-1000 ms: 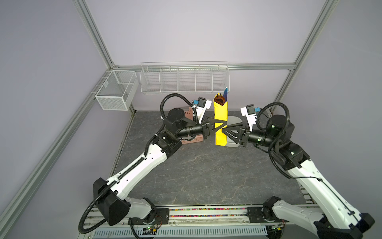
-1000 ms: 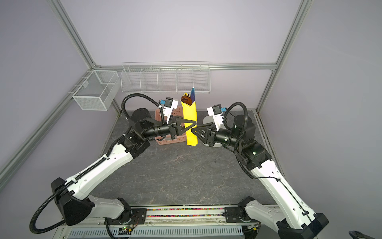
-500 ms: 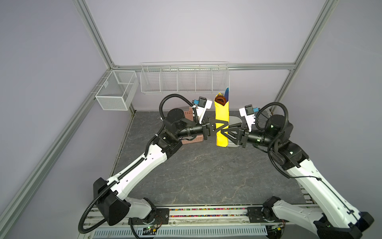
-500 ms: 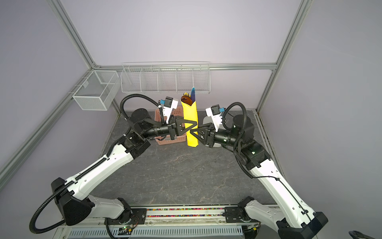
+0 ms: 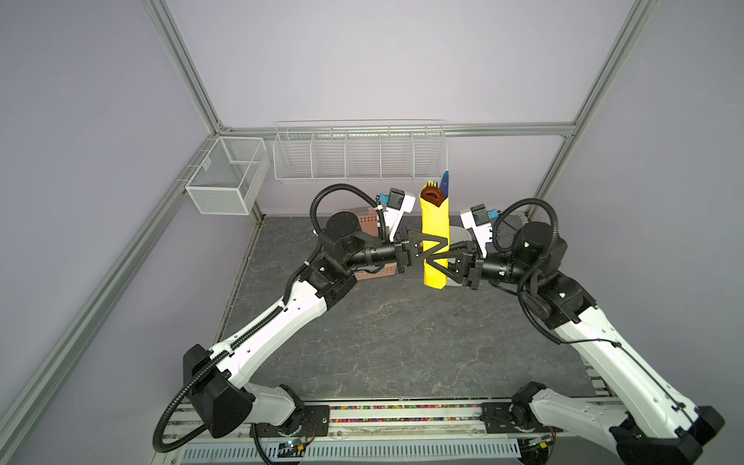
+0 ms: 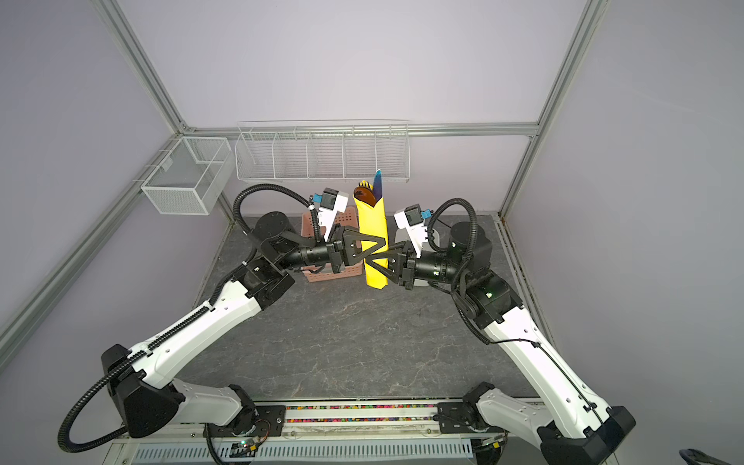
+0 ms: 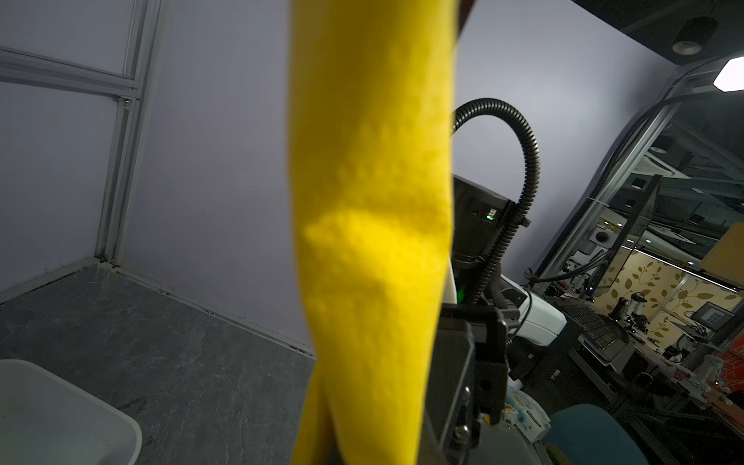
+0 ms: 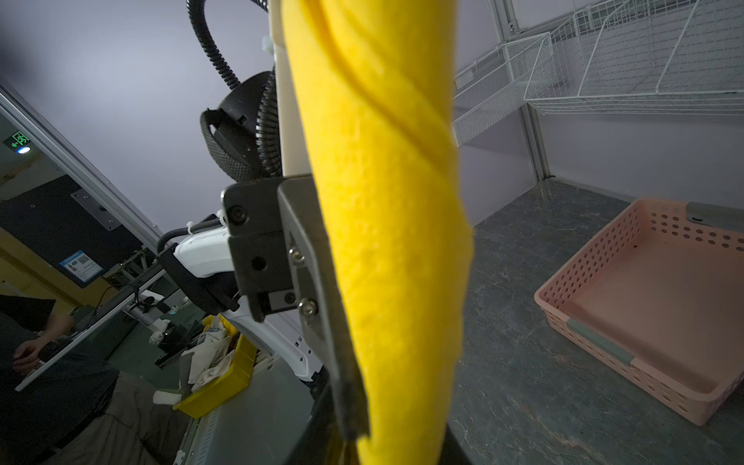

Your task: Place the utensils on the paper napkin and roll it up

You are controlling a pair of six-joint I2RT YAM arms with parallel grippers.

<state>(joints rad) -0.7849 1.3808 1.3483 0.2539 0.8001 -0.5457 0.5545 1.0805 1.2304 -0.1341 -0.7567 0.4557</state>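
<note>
A loose fold sticks out from the roll at my left gripper, so it should open and pinch fold and roll together [image 7: 379,410] before my right gripper lets go.
The paper napkin [image 5: 435,217] [image 6: 374,221] is rolled into a yellow tube, held upright above the table. The utensils [image 5: 434,194] [image 6: 364,192] sit inside it; only their tops stick out: a brown spoon head, yellowish fork tines and a taller blue piece. My left gripper [image 5: 441,245] [image 6: 380,243] is shut on the roll's middle from the left. My right gripper [image 5: 428,263] [image 6: 373,261] is shut on it from the right, just below. In the wrist views the paper napkin [image 7: 370,241] [image 8: 386,201] fills the space between each gripper's jaws, left gripper [image 7: 362,443] and right gripper [image 8: 386,447].
A pink perforated basket [image 5: 372,273] [image 8: 644,290] lies on the table under my left wrist. A white tub [image 5: 457,237] [image 7: 60,410] stands behind the roll. Wire racks [image 5: 358,157] [image 5: 225,181] hang on the back and left walls.
My right gripper has moved in from the right and closed on the roll below the left gripper. The left gripper has kept its hold and the roll stays upright.
</note>
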